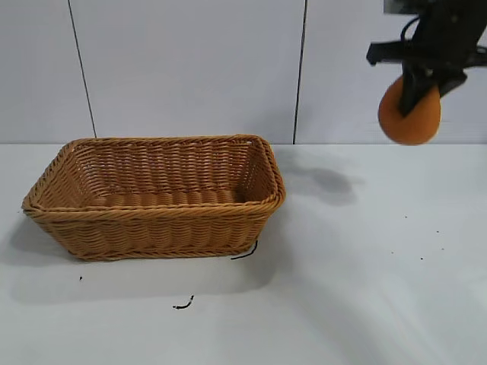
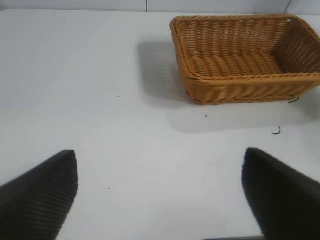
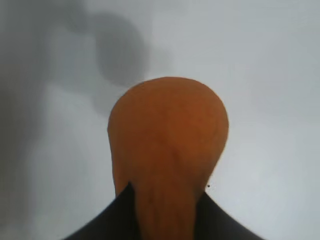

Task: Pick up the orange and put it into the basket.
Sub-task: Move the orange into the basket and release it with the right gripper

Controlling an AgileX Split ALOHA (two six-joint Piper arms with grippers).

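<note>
My right gripper has the orange. It will let go of it above the tan basket's bottom (image 1: 174, 194), just behind the middle of the basket's front rim, and the orange will drop in.
The orange (image 1: 409, 115) hangs in my right gripper (image 1: 417, 97), high above the table at the far right of the exterior view. The gripper is shut on the soft orange, squeezing it narrow between the fingers. In the right wrist view the orange (image 3: 167, 145) fills the middle, with black fingers (image 3: 112, 220) at either side of its neck. The tan woven basket (image 1: 156, 224) sits on the table at the left, well apart from the orange, with nothing inside. It also shows in the left wrist view (image 2: 245, 90). My left gripper (image 2: 160, 192) is open and holds nothing, above bare table.
The white table (image 1: 365, 274) carries small dark scraps (image 1: 183, 305) in front of the basket and one (image 1: 245, 252) at its front right corner. A white panelled wall stands behind. The orange's shadow (image 1: 323, 181) falls on the table right of the basket.
</note>
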